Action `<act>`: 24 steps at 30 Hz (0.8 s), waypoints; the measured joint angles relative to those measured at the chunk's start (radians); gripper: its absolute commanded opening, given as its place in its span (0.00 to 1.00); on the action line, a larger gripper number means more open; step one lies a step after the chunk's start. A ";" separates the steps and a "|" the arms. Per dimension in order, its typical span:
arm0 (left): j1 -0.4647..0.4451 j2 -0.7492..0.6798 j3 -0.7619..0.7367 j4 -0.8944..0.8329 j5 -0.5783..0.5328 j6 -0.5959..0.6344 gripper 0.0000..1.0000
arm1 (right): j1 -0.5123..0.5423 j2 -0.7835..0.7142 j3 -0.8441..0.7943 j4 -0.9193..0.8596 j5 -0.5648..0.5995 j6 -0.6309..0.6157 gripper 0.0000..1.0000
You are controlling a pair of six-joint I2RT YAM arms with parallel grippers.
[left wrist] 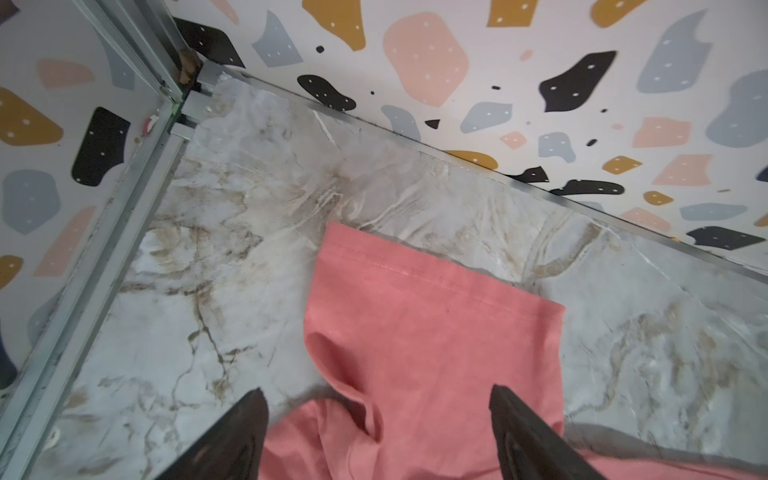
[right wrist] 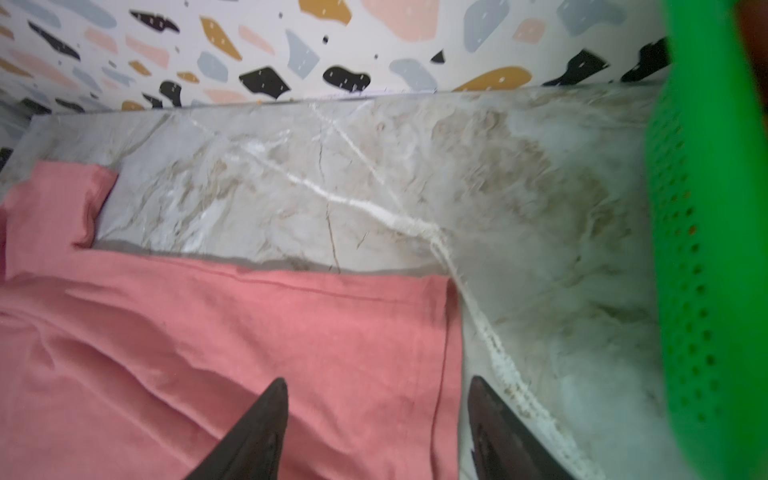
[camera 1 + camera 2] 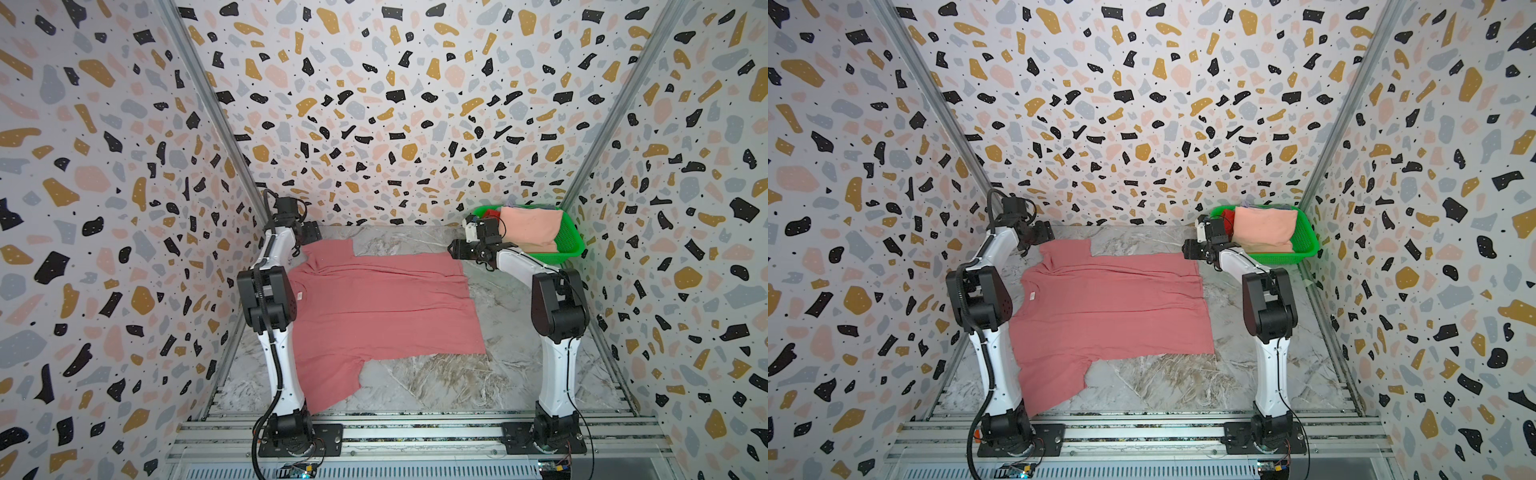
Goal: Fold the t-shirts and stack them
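The t-shirt's far side has wrinkles along it, so the robot's left gripper will grab the rumpled base of the far sleeve [image 3: 308, 260] and pull it straight before folding.
A dusty rose-pink t-shirt [image 3: 382, 307] [image 3: 1113, 307] lies spread flat on the marble table, collar toward the left, hem toward the right. My left gripper [image 3: 309, 235] [image 1: 377, 388] hovers open over its far sleeve [image 1: 424, 332], the cloth rumpled below the jaws. My right gripper [image 3: 453, 249] [image 2: 379, 379] stands open over the far hem corner [image 2: 415, 324], one finger above cloth, the other above bare table. A pale peach t-shirt [image 3: 530, 230] [image 3: 1262, 226] and a bright red one [image 3: 490, 214] sit in the basket.
A green mesh basket [image 3: 571, 243] [image 2: 706, 249] stands in the far right corner, close beside my right wrist. Terrazzo-patterned walls enclose the table on three sides. Both arm bases sit on the metal rail [image 3: 415, 432] at the front edge.
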 measured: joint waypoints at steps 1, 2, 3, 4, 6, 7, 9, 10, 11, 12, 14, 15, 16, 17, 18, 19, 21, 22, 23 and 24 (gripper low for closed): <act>0.001 0.024 0.014 0.000 -0.001 -0.003 0.81 | -0.003 0.015 0.017 0.008 0.003 0.005 0.69; 0.001 0.048 0.027 -0.002 -0.001 -0.006 0.81 | -0.005 0.031 0.033 0.015 0.008 0.013 0.69; 0.001 0.070 0.037 -0.005 -0.003 -0.008 0.81 | -0.006 0.049 0.047 0.019 0.012 0.019 0.69; 0.001 0.085 0.039 -0.005 -0.005 -0.013 0.79 | -0.006 0.066 0.058 0.020 0.016 0.024 0.69; 0.001 0.109 0.039 -0.015 -0.008 -0.025 0.77 | -0.004 0.101 0.073 0.021 0.026 0.034 0.69; 0.002 0.114 0.035 -0.015 -0.008 -0.031 0.77 | -0.004 0.113 0.073 0.021 0.031 0.037 0.69; 0.001 0.116 0.018 -0.009 -0.008 -0.042 0.75 | -0.003 0.137 0.073 0.021 0.043 0.038 0.69; 0.002 0.114 0.008 -0.001 -0.007 -0.049 0.74 | -0.003 0.146 0.073 0.022 0.050 0.040 0.69; 0.002 0.114 -0.005 0.011 -0.003 -0.055 0.73 | -0.002 0.155 0.072 0.027 0.053 0.039 0.69; 0.003 0.114 -0.017 0.020 0.002 -0.060 0.71 | -0.001 0.163 0.072 0.034 0.059 0.039 0.70; 0.005 0.114 -0.034 0.034 0.021 -0.076 0.67 | 0.000 0.171 0.072 0.051 0.068 0.037 0.70; 0.007 0.114 -0.038 0.046 0.033 -0.084 0.65 | 0.000 0.174 0.072 0.060 0.072 0.037 0.70; 0.008 0.114 -0.038 0.056 0.046 -0.093 0.62 | 0.000 0.177 0.072 0.068 0.077 0.037 0.70; 0.010 0.115 -0.038 0.066 0.059 -0.104 0.59 | 0.000 0.181 0.076 0.073 0.083 0.037 0.70; 0.012 0.116 -0.038 0.080 0.074 -0.113 0.54 | 0.001 0.190 0.087 0.074 0.089 0.037 0.69; 0.013 0.118 -0.038 0.090 0.085 -0.124 0.51 | 0.003 0.200 0.098 0.079 0.092 0.035 0.69; 0.016 0.123 -0.038 0.113 0.111 -0.143 0.45 | 0.009 0.232 0.133 0.086 0.100 0.029 0.65; 0.016 0.127 -0.038 0.122 0.118 -0.153 0.42 | 0.013 0.248 0.150 0.086 0.103 0.022 0.62; 0.017 0.131 -0.038 0.132 0.128 -0.161 0.40 | 0.014 0.264 0.172 0.086 0.109 0.015 0.58; 0.017 0.136 -0.038 0.140 0.136 -0.168 0.37 | 0.016 0.277 0.194 0.082 0.113 0.012 0.54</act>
